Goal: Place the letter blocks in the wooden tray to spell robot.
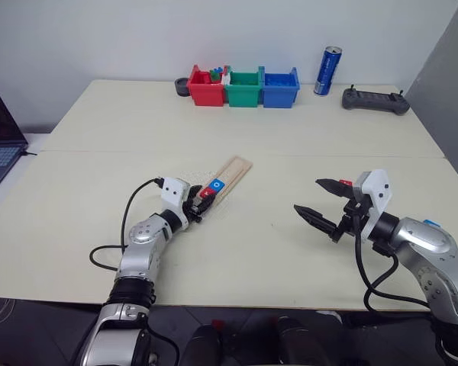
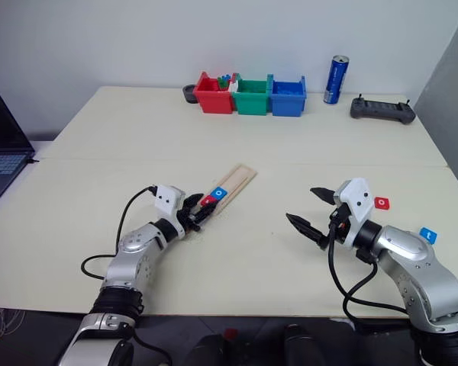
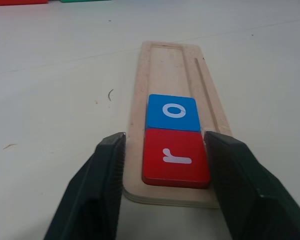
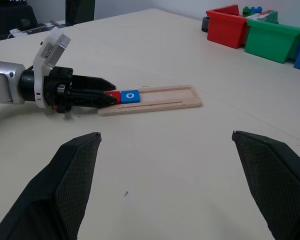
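Note:
The finger of my left gripper stands on the slanted wooden tray next to the red block, so I should open wider, grip the tray's outer edges [image 3: 224, 128] and turn it straight.
The wooden tray [image 1: 237, 166] lies slantwise mid-table. At its near end sit a red block "r" [image 3: 176, 156] and, right behind it, a blue block "o" [image 3: 172, 111]. My left gripper [image 3: 165, 137] points level along the tray and is closed in on the red "r" block, one finger against its side, a sliver of wood showing by the other. Another red block [image 2: 382, 203] and a blue block [image 2: 427, 235] lie on the table beside my right arm. My right gripper [image 1: 308, 195] hovers open and empty, right of the tray.
Red [image 1: 206, 86], green [image 1: 244, 88] and blue [image 1: 279, 86] bins stand in a row at the table's far edge, with a blue can [image 1: 328, 70] and a black controller [image 1: 375, 100] to their right. A laptop [image 1: 0, 145] sits off the left side.

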Robot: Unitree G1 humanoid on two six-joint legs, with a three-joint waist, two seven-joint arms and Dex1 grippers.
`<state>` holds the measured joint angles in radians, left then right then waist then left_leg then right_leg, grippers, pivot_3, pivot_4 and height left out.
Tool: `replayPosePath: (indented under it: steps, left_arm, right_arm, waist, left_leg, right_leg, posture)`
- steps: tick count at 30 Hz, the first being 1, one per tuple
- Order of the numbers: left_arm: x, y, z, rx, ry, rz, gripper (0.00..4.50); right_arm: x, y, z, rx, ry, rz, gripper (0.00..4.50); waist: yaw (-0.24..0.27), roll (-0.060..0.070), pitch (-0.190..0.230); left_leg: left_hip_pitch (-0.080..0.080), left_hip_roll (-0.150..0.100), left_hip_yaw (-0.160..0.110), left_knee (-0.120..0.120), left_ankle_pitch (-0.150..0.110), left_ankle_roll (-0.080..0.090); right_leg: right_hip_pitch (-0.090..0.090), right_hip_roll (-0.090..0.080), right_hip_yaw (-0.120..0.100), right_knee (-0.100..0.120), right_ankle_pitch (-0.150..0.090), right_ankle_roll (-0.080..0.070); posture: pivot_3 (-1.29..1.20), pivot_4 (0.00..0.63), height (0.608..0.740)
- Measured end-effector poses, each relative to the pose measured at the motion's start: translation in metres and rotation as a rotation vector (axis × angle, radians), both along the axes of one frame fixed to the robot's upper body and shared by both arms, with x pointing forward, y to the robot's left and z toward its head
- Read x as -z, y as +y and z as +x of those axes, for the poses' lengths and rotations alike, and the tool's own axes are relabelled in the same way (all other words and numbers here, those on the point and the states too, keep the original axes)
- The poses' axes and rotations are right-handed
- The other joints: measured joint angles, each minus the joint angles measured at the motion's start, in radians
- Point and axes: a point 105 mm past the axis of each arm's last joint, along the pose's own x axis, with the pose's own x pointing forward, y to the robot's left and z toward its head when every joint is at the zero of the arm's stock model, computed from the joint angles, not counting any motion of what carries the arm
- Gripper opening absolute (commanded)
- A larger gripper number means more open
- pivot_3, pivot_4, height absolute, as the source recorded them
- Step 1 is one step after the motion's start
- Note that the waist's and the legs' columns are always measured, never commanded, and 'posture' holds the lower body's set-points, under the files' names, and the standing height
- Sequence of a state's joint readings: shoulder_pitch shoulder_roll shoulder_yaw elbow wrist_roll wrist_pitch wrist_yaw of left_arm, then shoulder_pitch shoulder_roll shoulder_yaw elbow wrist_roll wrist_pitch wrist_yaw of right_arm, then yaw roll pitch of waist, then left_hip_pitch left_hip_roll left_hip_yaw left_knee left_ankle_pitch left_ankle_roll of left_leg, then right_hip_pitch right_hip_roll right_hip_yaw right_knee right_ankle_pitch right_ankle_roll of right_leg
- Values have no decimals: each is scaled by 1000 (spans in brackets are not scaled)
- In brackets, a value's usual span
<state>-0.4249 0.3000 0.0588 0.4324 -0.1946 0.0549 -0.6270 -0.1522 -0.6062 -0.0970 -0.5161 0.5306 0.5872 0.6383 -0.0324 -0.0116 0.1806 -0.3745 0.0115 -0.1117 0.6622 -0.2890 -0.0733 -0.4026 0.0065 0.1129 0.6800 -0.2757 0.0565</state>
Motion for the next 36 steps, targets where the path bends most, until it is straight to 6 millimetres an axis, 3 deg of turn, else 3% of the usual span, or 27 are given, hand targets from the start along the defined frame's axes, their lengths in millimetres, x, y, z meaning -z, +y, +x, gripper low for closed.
replayPosePath:
  steps: [12,20,28,36]
  left_arm:
    - [0,0,0,4,3,2,1979]
    - [-2,2,0,2,-5,9,4449]
    - [-4,3,-3,24,-9,19,4482]
    - [-16,-14,-12,31,-60,7,4482]
  right_arm:
    - [0,-1,0,7,0,0,4500]
    - [1,-1,0,8,4,0,4500]
    - [2,-1,0,8,6,0,4500]
    - [3,-1,-1,8,10,0,4500]
  waist:
    - [0,0,0]
    - [0,0,0]
    - [-2,-1,1]
    - [0,-2,1]
  left_leg:
    - [0,0,0,0,0,0]
    - [0,0,0,0,0,0]
    - [-1,0,0,0,0,0]
    - [-3,0,-1,0,0,0]
  right_leg:
    - [0,0,0,0,0,0]
    - [0,0,0,0,0,0]
    - [-1,0,0,0,0,0]
    - [-2,0,0,-1,0,0]
  posture:
    - [0,150,740]
    - [0,150,740]
    - [0,150,740]
    - [0,150,740]
